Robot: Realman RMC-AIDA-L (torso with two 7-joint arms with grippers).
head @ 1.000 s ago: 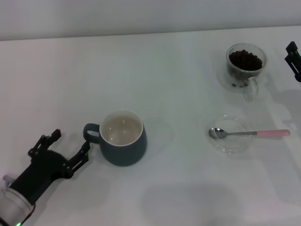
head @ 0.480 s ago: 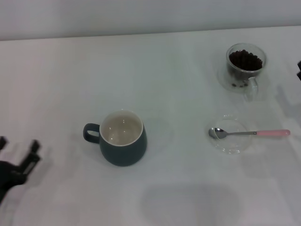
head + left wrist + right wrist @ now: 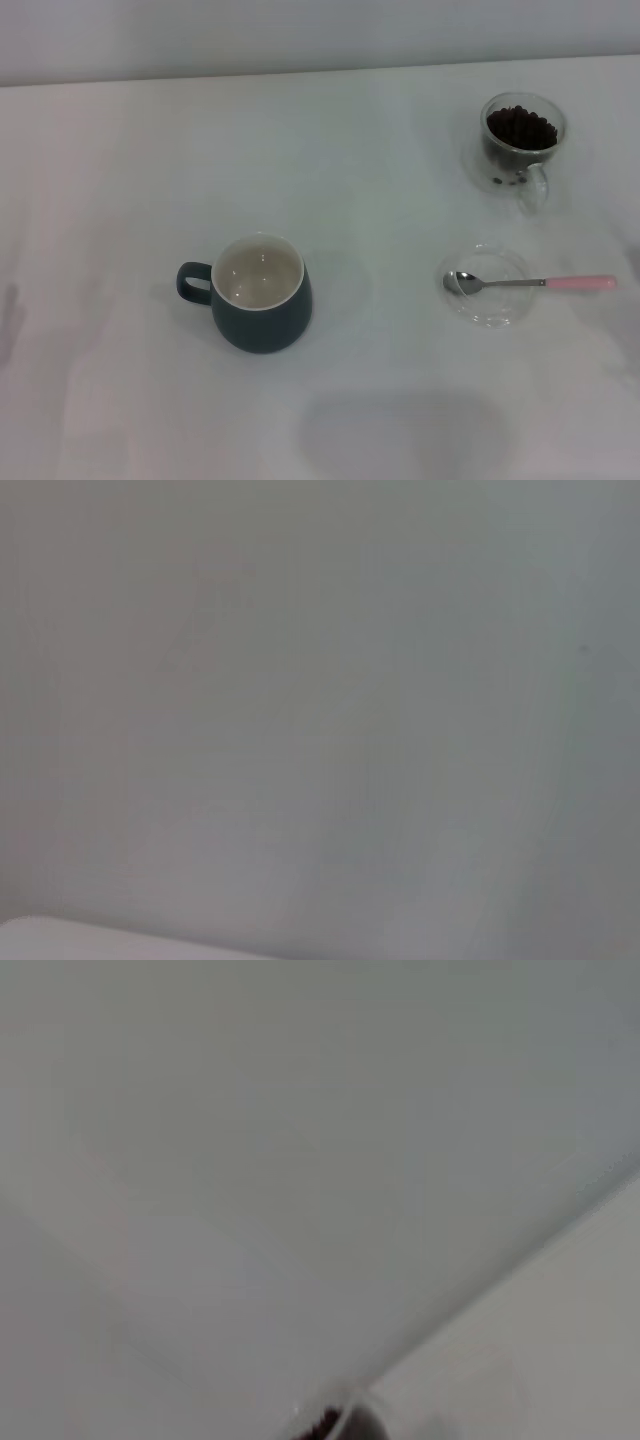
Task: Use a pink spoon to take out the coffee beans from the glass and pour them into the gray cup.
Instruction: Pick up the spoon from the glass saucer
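Observation:
The robot's right gripper should next go to the pink spoon and close on the middle of its handle (image 3: 579, 282), outside the clear glass dish.
The pink spoon (image 3: 530, 284) lies with its metal bowl in a flat clear glass dish (image 3: 487, 285) at the right, its pink handle end pointing right. The glass (image 3: 521, 140) with coffee beans (image 3: 521, 127) stands at the far right back. A sliver of the glass with beans shows at the edge of the right wrist view (image 3: 335, 1422). The gray cup (image 3: 258, 292) stands left of centre, handle to the left, its cream inside empty. Neither gripper shows in any view.
The white table (image 3: 400, 200) runs to a pale wall at the back. The left wrist view shows only a blank pale surface.
My left gripper has pulled back from beside the gray cup and left the head view at the lower left. My right gripper has left the view at the right edge.

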